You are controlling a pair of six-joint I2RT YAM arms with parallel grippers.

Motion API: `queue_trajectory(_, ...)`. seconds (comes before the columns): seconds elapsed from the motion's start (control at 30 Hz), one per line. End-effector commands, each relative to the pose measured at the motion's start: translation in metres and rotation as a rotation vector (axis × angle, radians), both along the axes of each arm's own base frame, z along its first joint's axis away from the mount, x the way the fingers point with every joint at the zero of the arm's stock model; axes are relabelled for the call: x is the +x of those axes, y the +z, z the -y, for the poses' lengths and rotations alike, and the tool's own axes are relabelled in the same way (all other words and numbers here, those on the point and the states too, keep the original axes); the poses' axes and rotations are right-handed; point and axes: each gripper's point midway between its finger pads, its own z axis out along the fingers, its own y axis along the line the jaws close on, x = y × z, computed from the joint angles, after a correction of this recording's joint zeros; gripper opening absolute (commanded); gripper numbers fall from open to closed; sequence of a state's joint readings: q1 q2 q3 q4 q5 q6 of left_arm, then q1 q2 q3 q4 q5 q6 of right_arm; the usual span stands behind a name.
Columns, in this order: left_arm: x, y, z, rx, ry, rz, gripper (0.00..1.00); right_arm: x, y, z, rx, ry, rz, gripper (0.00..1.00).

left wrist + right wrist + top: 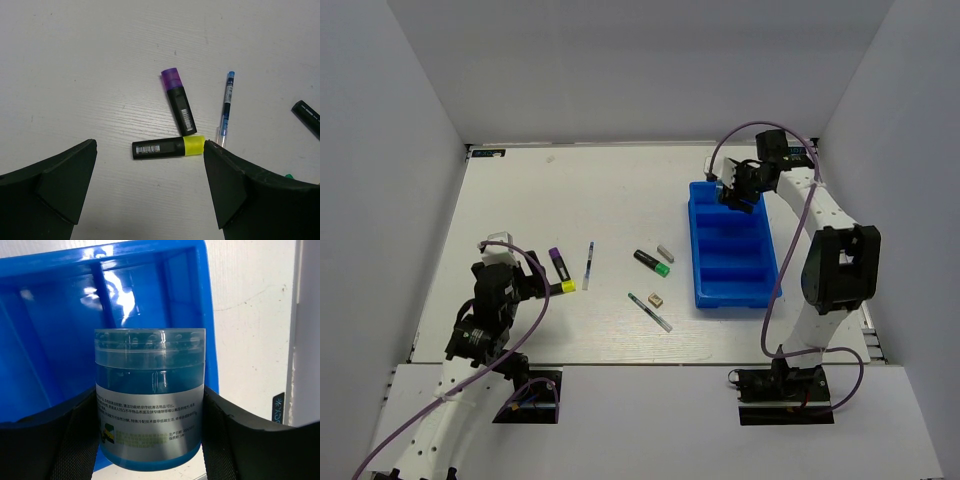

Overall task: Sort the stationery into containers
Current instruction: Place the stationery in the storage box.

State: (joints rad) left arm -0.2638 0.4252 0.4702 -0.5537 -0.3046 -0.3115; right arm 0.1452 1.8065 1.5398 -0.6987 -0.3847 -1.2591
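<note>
The small blue-white jar will go down in the middle of the blue tray's far end compartment (728,203) (154,369), where I need to set it with my right gripper. The jar is now held over that compartment.
The blue tray (730,292) lies right of centre. My right gripper (738,192) is shut on a small blue-white jar (150,395) and holds it over the tray's far end compartment (45,345). My left gripper (150,172) is open and empty, low over the table just short of a yellow-capped black marker (167,147). A purple-capped marker (178,102) and a thin blue-tipped pen (226,107) lie beyond it. In the top view the green-capped marker (652,263), a grey eraser (666,251), a tan eraser (655,298) and a second pen (649,311) lie left of the tray.
White walls close in the table on the left, back and right. The tray's middle and near compartments (732,265) show nothing inside. The right arm's purple cable (775,290) hangs beside the tray's right side.
</note>
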Motion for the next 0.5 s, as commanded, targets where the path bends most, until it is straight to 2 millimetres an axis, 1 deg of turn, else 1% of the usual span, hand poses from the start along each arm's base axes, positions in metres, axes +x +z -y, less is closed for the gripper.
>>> queue_trajectory(0.0, 0.0, 0.003, 0.0, 0.006, -0.006, -0.001, 0.98, 0.028, 0.015, -0.001, 0.02, -0.032, 0.125, 0.0)
queue_trajectory(0.1, 0.001, 0.004, 0.0, 0.006, -0.006, 0.002, 0.98, 0.034, 0.009, 0.001, 0.018, -0.059, 0.128, 0.0)
queue_trajectory(0.13, 0.001, 0.004, 0.0, 0.004, -0.007, 0.001, 0.98, 0.034, 0.008, 0.002, 0.015, -0.059, 0.126, 0.0)
queue_trajectory(0.17, 0.001, 0.005, 0.0, 0.006, -0.008, 0.004, 0.98, 0.034, 0.003, 0.003, 0.008, -0.061, 0.113, 0.0)
queue_trajectory(0.23, 0.001, 0.002, 0.0, 0.006, -0.006, -0.008, 0.98, 0.03, -0.002, 0.003, -0.003, -0.044, 0.098, 0.0)
queue_trajectory(0.33, 0.001, 0.001, 0.001, 0.005, -0.011, -0.013, 0.98, 0.03, -0.012, 0.005, -0.015, -0.048, 0.068, 0.01)
queue_trajectory(0.37, 0.001, 0.002, 0.001, 0.004, -0.012, -0.012, 0.98, 0.031, -0.017, 0.006, -0.025, -0.049, 0.061, 0.03)
queue_trajectory(0.4, 0.002, 0.0, 0.001, 0.008, -0.014, -0.018, 0.98, 0.033, -0.021, 0.009, -0.03, -0.055, 0.057, 0.09)
queue_trajectory(0.43, 0.002, -0.001, 0.002, 0.004, -0.018, -0.022, 0.98, 0.034, -0.021, 0.007, -0.035, -0.055, 0.057, 0.13)
queue_trajectory(0.47, 0.002, -0.001, 0.003, 0.006, -0.022, -0.025, 0.98, 0.035, -0.022, 0.01, -0.046, -0.062, 0.057, 0.17)
